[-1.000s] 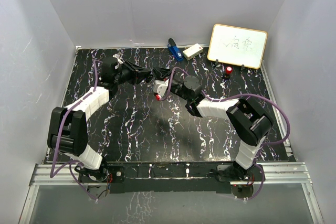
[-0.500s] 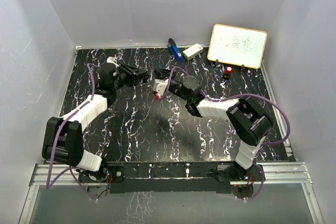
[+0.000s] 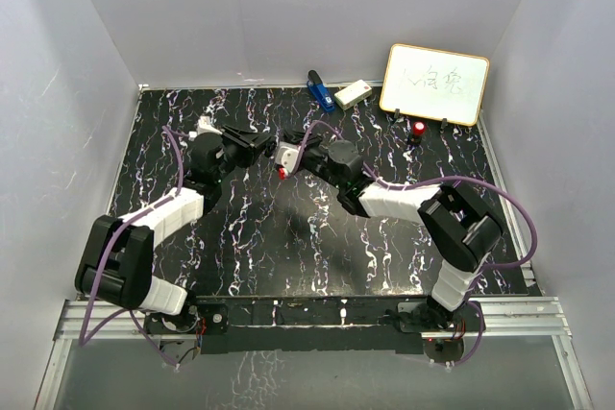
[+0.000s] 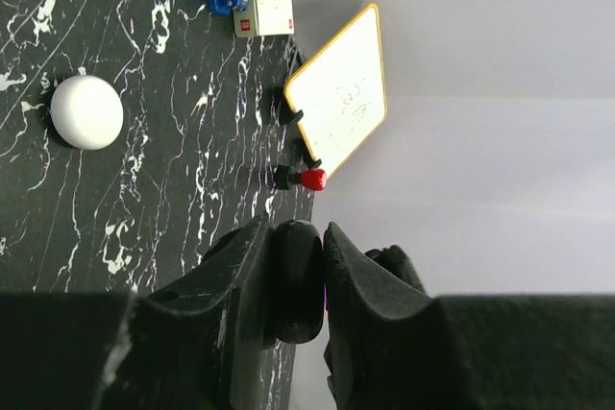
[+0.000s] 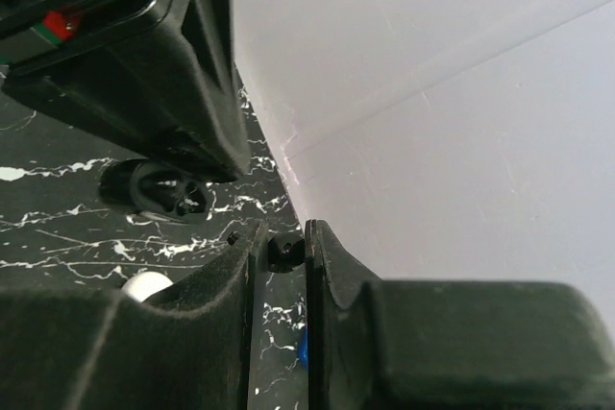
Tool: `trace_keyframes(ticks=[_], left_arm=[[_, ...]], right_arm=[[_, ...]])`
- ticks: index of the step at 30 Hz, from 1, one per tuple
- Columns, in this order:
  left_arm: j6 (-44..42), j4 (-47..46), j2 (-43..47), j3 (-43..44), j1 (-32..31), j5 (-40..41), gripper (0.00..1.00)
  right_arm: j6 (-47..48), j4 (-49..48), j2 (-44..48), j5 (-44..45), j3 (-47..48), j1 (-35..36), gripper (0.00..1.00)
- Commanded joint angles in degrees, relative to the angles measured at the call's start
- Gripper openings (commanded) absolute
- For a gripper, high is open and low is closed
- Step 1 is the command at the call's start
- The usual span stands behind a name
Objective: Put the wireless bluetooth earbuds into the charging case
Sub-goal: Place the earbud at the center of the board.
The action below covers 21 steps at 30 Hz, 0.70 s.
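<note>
My right gripper should release the dark earbud on the bare black marble (image 3: 306, 211) in front of the round white disc.
In the left wrist view the white round charging case (image 4: 86, 112) lies on the black marble table (image 4: 144, 199), apart from my left gripper (image 4: 296, 232). That gripper is shut on a black rounded object (image 4: 293, 280). My right gripper (image 5: 283, 237) is shut on a tiny dark earbud (image 5: 285, 252) at its fingertips. A bit of the white case (image 5: 144, 283) shows behind its left finger. In the top view the left gripper (image 3: 259, 145) and the right gripper (image 3: 281, 156) meet tip to tip at mid-table. The white earbud is not in view.
A blue object (image 3: 317, 89) and a cream box (image 3: 353, 94) lie at the back edge. A whiteboard (image 3: 434, 84) stands at the back right with a red-topped knob (image 3: 419, 129) before it. Grey walls enclose the table.
The left arm has swung so its gripper sits slightly nearer and points at the right gripper. The right gripper has shifted a little left and back. Both stay shut.
</note>
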<state>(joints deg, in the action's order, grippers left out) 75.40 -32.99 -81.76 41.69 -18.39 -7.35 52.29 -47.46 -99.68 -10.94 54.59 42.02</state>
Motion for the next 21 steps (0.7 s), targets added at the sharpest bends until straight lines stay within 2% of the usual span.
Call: trace_keyframes(ticks=[1, 15, 18, 21], left_arm=[[-0.95, -5.66, 4.5, -1.06, -0.67, 4.3, 0.0], [-2.15, -4.72, 5.96, -1.65, -1.87, 6.71, 0.0], [-1.95, -2.48, 6.59, -1.28, -1.96, 7.21, 0.0], [-1.76, 1.91, 8.34, -0.87, -1.83, 8.3, 0.0]], right_arm=[[-0.87, 1.07, 3.14, 3.04, 2.33, 1.17, 0.0], [-2.41, 1.55, 3.61, 4.99, 2.64, 2.06, 0.0], [-2.5, 2.44, 3.53, 6.06, 2.29, 1.97, 0.0], [-7.15, 4.05, 4.78, 7.2, 0.6, 1.97, 0.0]])
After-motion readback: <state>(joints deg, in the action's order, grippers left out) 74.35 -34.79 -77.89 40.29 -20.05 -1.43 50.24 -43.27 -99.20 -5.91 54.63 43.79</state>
